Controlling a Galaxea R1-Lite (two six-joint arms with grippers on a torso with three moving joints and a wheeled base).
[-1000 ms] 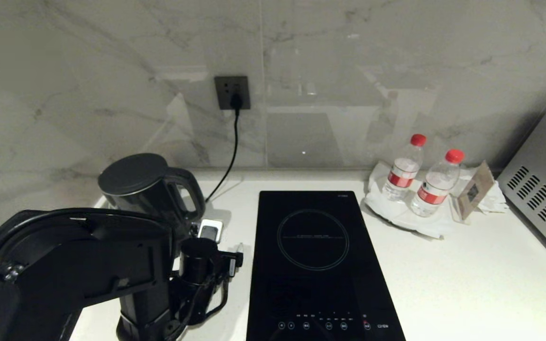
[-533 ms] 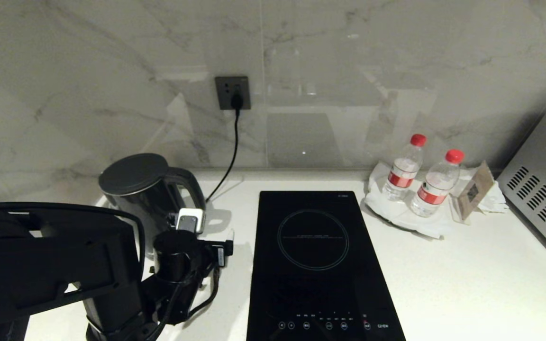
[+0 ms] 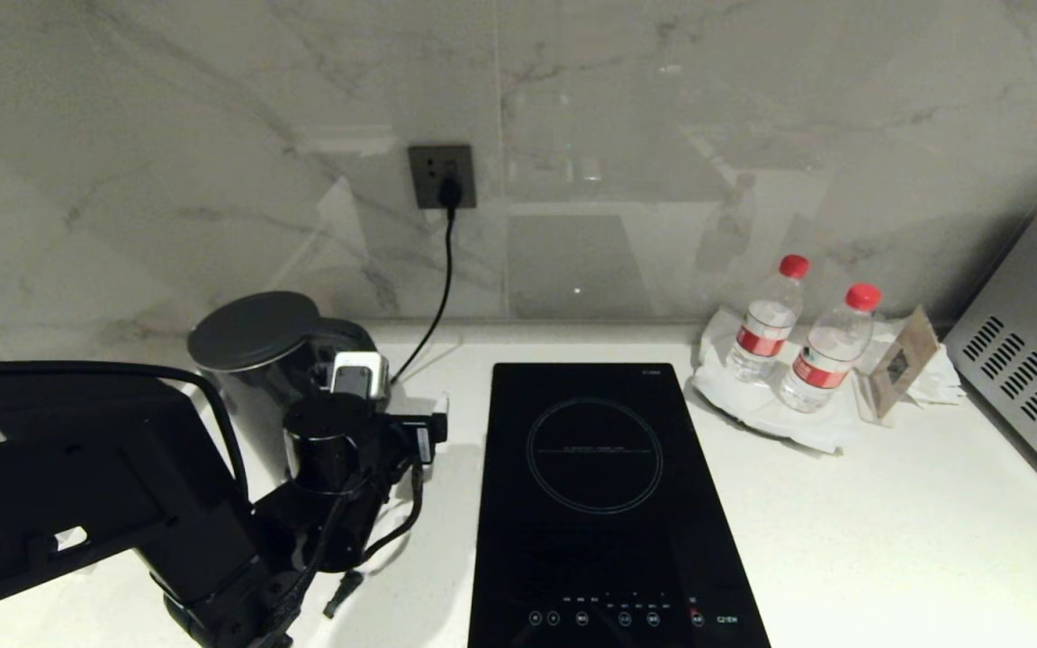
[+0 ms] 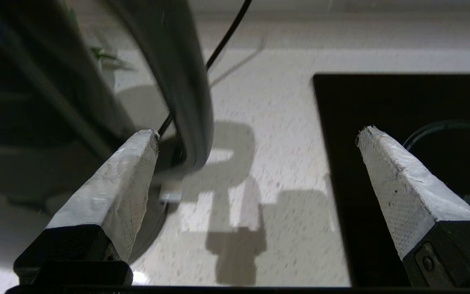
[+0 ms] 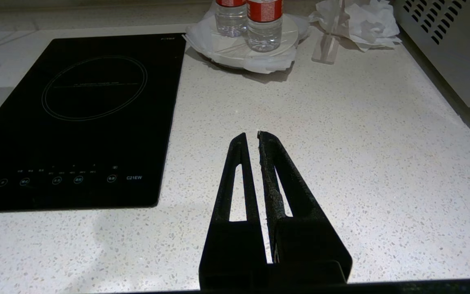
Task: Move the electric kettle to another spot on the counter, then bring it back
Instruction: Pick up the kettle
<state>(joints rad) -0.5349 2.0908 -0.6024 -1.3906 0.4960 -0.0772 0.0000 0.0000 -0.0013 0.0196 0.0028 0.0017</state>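
Note:
The electric kettle has a loop handle. Next, my left gripper grabs the kettle by the upper part of its loop handle (image 3: 365, 344) (image 4: 173, 36), with one finger inside the loop.
The electric kettle (image 3: 253, 337), glossy black with a flat lid, stands at the back left of the white counter (image 3: 843, 504). My left arm (image 3: 329, 468) reaches in from the lower left, and its wrist covers the kettle's handle in the head view. In the left wrist view the left gripper (image 4: 259, 132) is open wide. The loop handle (image 4: 186, 81) hangs just inside one grey fingertip (image 4: 137, 163), and nothing is clamped. The kettle body (image 4: 35, 81) fills that side. My right gripper (image 5: 251, 134) is shut and empty, low over bare counter beside the hob.
A black induction hob (image 3: 604, 486) lies mid-counter, right of the kettle. A cord runs from the wall socket (image 3: 442, 175) down toward the kettle. Two water bottles (image 3: 766, 319) on a white plate, a card stand (image 3: 901, 364) and a steel appliance (image 3: 1032, 360) sit at the right.
My left arm has risen, bringing its open gripper up to the kettle's handle, which the wrist now hides in the head view. The kettle has not moved.

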